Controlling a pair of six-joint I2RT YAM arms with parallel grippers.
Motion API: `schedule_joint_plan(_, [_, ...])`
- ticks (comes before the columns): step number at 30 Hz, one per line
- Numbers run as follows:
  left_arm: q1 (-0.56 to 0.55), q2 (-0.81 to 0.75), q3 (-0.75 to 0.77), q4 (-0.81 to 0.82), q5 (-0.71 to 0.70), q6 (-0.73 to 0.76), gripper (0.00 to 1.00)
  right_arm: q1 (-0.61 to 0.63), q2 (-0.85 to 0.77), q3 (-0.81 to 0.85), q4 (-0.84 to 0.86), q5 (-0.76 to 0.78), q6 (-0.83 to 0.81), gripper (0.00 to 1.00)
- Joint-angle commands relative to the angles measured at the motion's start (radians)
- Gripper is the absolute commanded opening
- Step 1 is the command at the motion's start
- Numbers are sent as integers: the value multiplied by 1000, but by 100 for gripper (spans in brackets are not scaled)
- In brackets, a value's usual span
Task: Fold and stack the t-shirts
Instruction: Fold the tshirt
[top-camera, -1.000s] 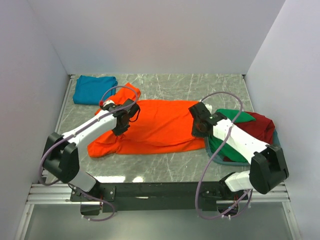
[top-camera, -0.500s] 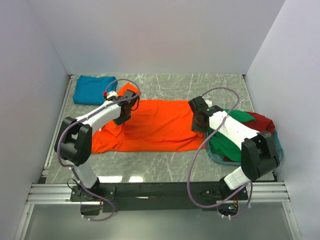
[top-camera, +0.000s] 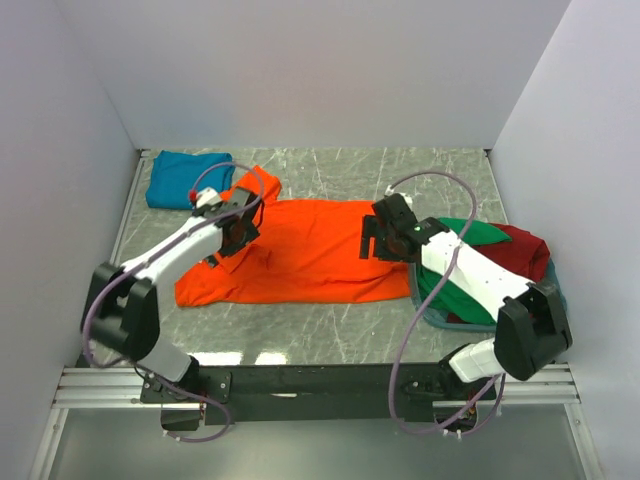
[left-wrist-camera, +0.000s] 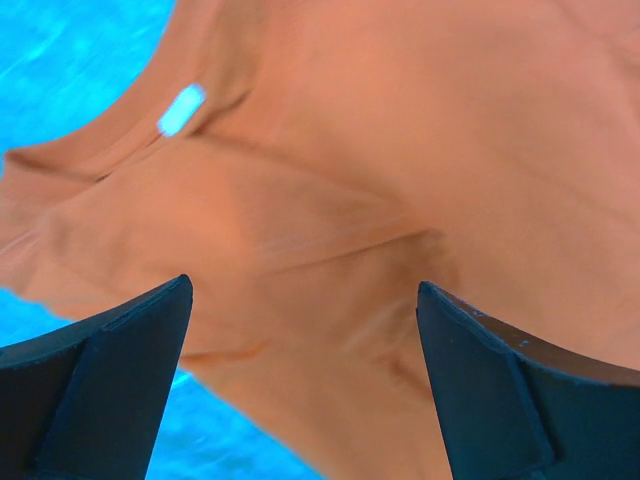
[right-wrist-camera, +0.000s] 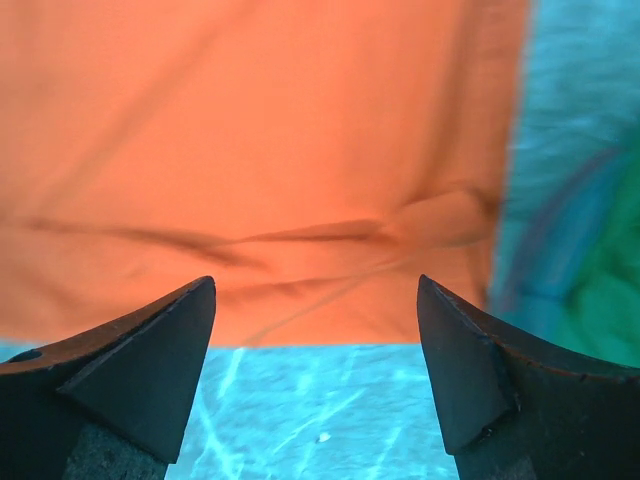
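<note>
The orange t-shirt's near shoulder juts out toward the front, so next my left gripper pinches the wrinkled cloth (left-wrist-camera: 270, 250) next to the orange t-shirt's collar and pulls it toward the teal t-shirt.
The orange t-shirt (top-camera: 300, 255) lies spread flat across the middle of the table. My left gripper (top-camera: 236, 230) hovers open over its collar end, and the left wrist view shows the jaws (left-wrist-camera: 303, 285) wide apart above the orange cloth (left-wrist-camera: 400, 150) with nothing between them. My right gripper (top-camera: 374, 240) stands open over the shirt's right edge. In the right wrist view it (right-wrist-camera: 315, 280) is empty above the hem (right-wrist-camera: 260, 150). A teal t-shirt (top-camera: 186, 178) lies folded at the back left. The green t-shirt (top-camera: 466, 233) and the dark red one (top-camera: 522, 250) are heaped at the right.
A grey-blue basket (top-camera: 447, 320) under the green and red shirts sits at the right, close to my right arm. White walls close in the table on three sides. Marbled tabletop (top-camera: 330, 335) shows in front of the orange shirt.
Both grippers have opened and let go of the orange shirt. They have shifted slightly toward the back and left, and the shirt now lies flat.
</note>
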Motion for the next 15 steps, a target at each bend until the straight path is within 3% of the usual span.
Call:
schedule_joint_plan(1, [16, -120, -93, 25, 43, -34, 99, 55, -41, -37, 64, -51, -8, 88])
schedule_joint_plan(8, [90, -227, -299, 218, 195, 15, 99, 124, 5, -96, 130, -77, 35, 88])
schedule_joint_plan(11, [116, -194, -301, 247, 212, 30, 92, 126, 18, -103, 135, -79, 41, 88])
schedule_joint_plan(15, [148, -134, -295, 272, 244, 47, 73, 127, 6, -115, 127, -45, 38, 88])
